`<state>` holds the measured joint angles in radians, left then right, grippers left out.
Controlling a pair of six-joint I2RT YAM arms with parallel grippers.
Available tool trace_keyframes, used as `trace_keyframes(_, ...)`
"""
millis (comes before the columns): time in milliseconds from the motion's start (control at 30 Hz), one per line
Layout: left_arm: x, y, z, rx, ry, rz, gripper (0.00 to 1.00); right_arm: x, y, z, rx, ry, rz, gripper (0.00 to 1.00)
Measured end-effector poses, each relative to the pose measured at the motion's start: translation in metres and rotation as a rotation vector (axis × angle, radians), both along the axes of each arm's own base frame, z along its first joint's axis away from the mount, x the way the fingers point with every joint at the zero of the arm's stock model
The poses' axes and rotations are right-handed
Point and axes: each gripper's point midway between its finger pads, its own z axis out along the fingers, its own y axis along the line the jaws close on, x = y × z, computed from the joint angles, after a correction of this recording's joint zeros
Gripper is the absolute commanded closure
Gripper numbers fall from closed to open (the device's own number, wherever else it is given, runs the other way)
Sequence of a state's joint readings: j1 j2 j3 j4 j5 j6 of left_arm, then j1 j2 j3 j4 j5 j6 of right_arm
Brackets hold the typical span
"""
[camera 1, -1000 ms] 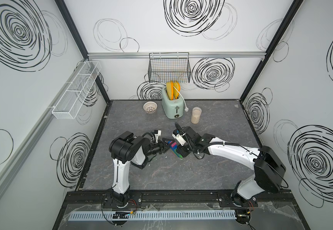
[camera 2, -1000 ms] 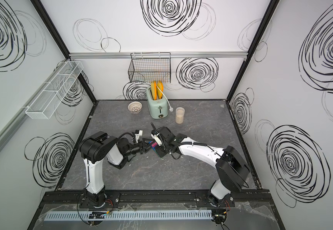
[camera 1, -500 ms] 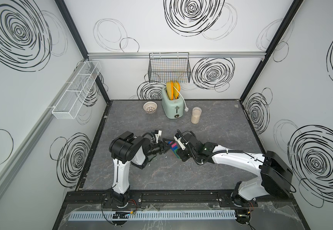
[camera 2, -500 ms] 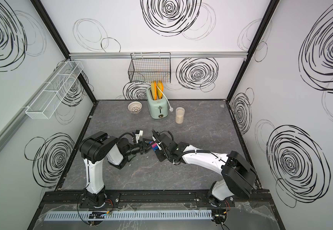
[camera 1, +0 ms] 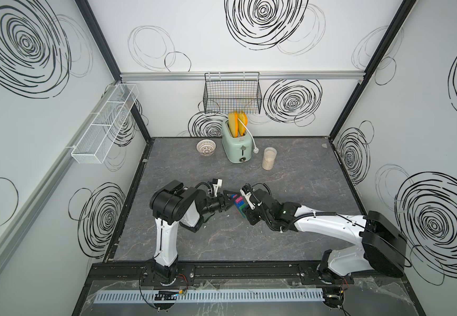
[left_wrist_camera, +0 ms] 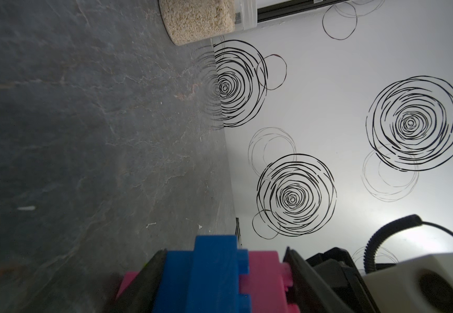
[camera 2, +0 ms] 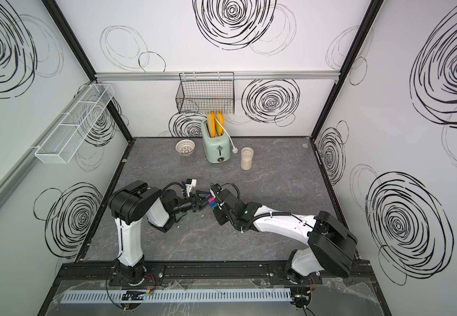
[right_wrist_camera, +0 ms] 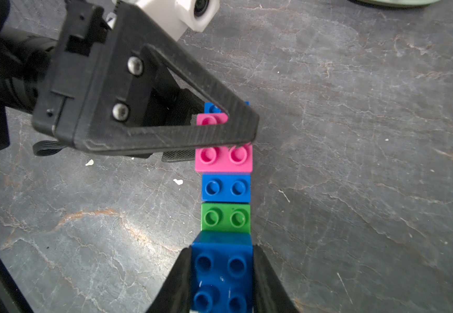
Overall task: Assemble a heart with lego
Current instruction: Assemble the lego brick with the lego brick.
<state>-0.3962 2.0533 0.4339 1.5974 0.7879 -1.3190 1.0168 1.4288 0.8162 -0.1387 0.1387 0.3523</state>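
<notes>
The heart is held in my right gripper only by the blue end brick, so that gripper should open and grab the heart by the green brick (right_wrist_camera: 225,217) before my left gripper opens.
The heart (camera 1: 239,205) (camera 2: 212,203) is a strip-like clump of joined lego, held between both grippers low over the middle of the table. In the right wrist view the heart (right_wrist_camera: 225,189) shows pink, blue, green and blue studded bricks in a row. My right gripper (right_wrist_camera: 222,252) (camera 1: 245,213) is shut on the blue end brick. My left gripper (left_wrist_camera: 224,254) (camera 1: 231,201) is shut on the far end, its fingers (right_wrist_camera: 220,127) clamped over pink and blue bricks (left_wrist_camera: 214,271). The lime brick is hidden.
At the back stand a mint toaster (camera 1: 237,147) with orange slices, a small white bowl (camera 1: 206,147) and a jar of grain (camera 1: 269,158) (left_wrist_camera: 201,19). A wire basket (camera 1: 233,95) hangs on the back wall, a white rack (camera 1: 104,128) on the left wall.
My right arm has swung toward the front of the table, its wrist turning, while it keeps its grip. The left arm and the heart have hardly moved.
</notes>
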Motion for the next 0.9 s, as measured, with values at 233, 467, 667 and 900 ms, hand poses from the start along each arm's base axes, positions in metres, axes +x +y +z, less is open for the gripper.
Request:
trace_keyframes(233,0.005,0.005,0.0,0.001,0.002,0.02,0.42,0.007,0.01,0.0,-0.032,0.016,0.0,0.71)
trace_keyframes(467,0.005,0.006,-0.001,0.001,0.005,0.021,0.42,0.008,0.007,-0.001,-0.039,0.032,0.004,0.52)
trace_keyframes(667,0.005,0.006,-0.001,-0.001,0.009,0.025,0.42,0.006,-0.001,-0.003,-0.052,0.059,0.031,0.33)
trace_keyframes(900,0.005,0.006,-0.001,-0.001,0.011,0.025,0.42,0.011,0.0,0.004,-0.038,0.055,0.055,0.26)
